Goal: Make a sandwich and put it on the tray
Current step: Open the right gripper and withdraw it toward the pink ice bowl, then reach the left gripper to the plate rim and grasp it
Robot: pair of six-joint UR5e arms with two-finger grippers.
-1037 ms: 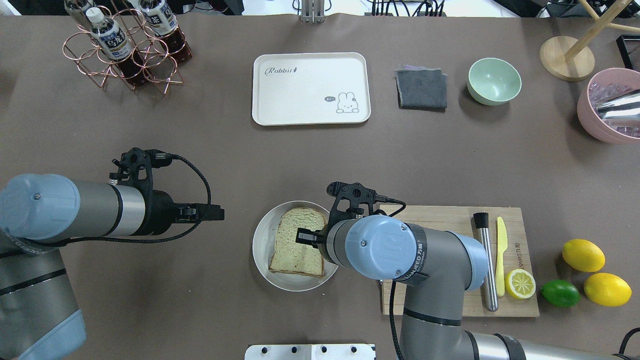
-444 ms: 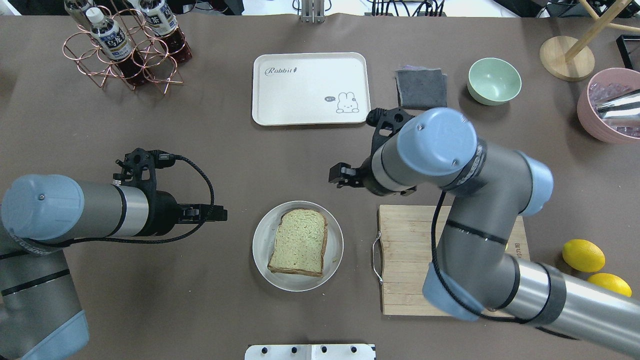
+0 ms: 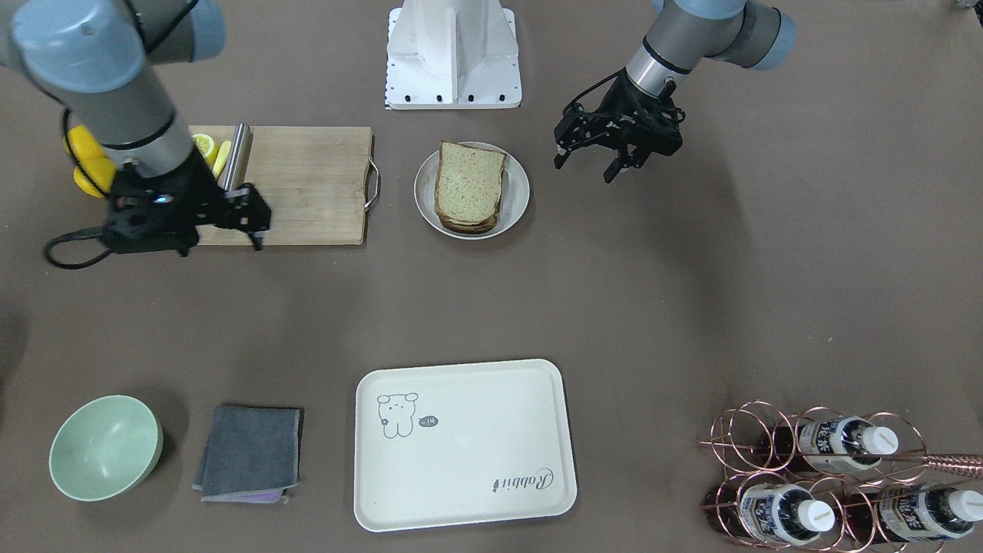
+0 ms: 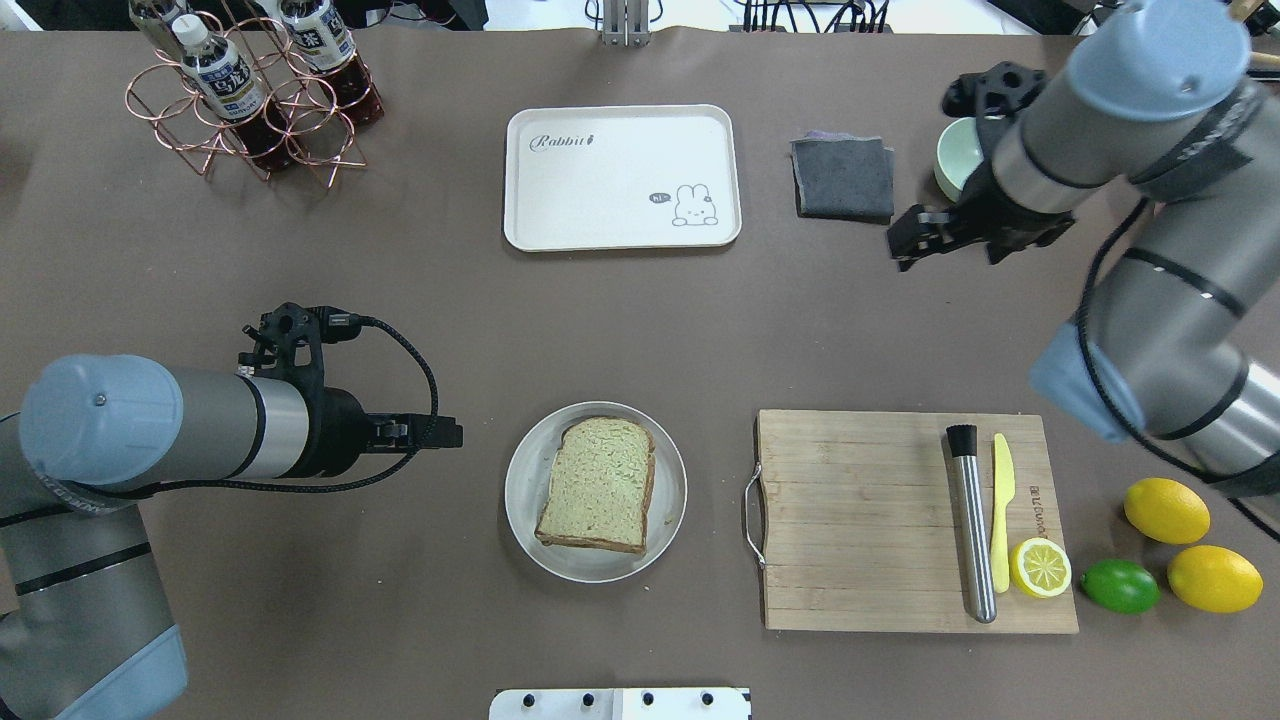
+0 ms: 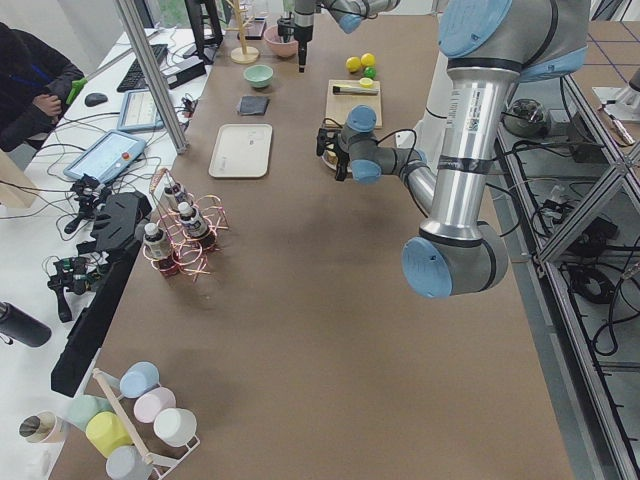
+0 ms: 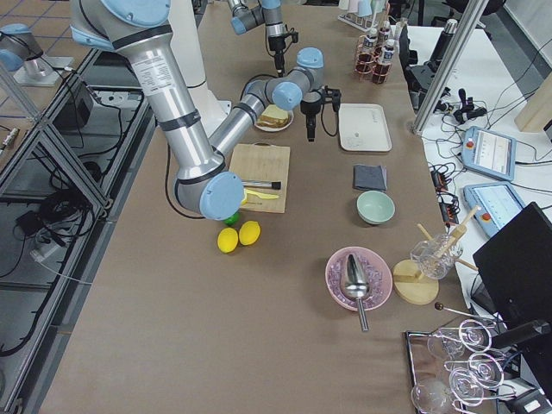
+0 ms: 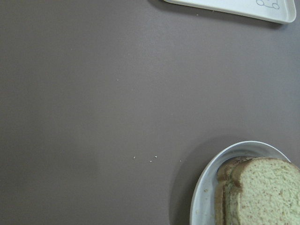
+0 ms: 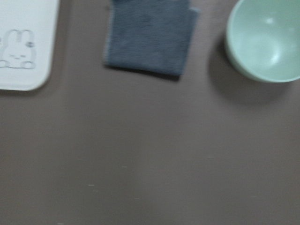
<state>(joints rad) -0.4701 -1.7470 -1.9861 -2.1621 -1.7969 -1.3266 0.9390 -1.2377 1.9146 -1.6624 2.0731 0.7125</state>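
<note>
My left gripper needs to next grab the round grey plate by the plate's rim (image 3: 527,192) (image 7: 191,222), on the side that faces away from the wooden cutting board.
The sandwich (image 4: 597,487) lies on a round grey plate (image 4: 520,500) at the near middle; only its bread slices show, and the egg is hidden. It also shows in the front view (image 3: 468,184) and the left wrist view (image 7: 262,192). The cream tray (image 4: 622,177) sits bare at the far middle. My left gripper (image 4: 452,435) is open and empty, just left of the plate; in the front view (image 3: 584,167) its fingers stand apart. My right gripper (image 4: 900,250) is open and empty, high up near the grey cloth, far from the plate.
A wooden cutting board (image 4: 850,520) right of the plate carries a metal muddler (image 4: 972,520), a yellow knife (image 4: 1001,510) and a lemon half (image 4: 1040,567). A lime (image 4: 1120,586) and lemons (image 4: 1166,510) lie beside it. A grey cloth (image 4: 843,177), a green bowl (image 8: 265,40) and a bottle rack (image 4: 250,90) stand at the back.
My right gripper has left the plate and swung up and far to the right, over by the cloth and bowl. The sandwich stays on the plate. My left gripper edged slightly right.
</note>
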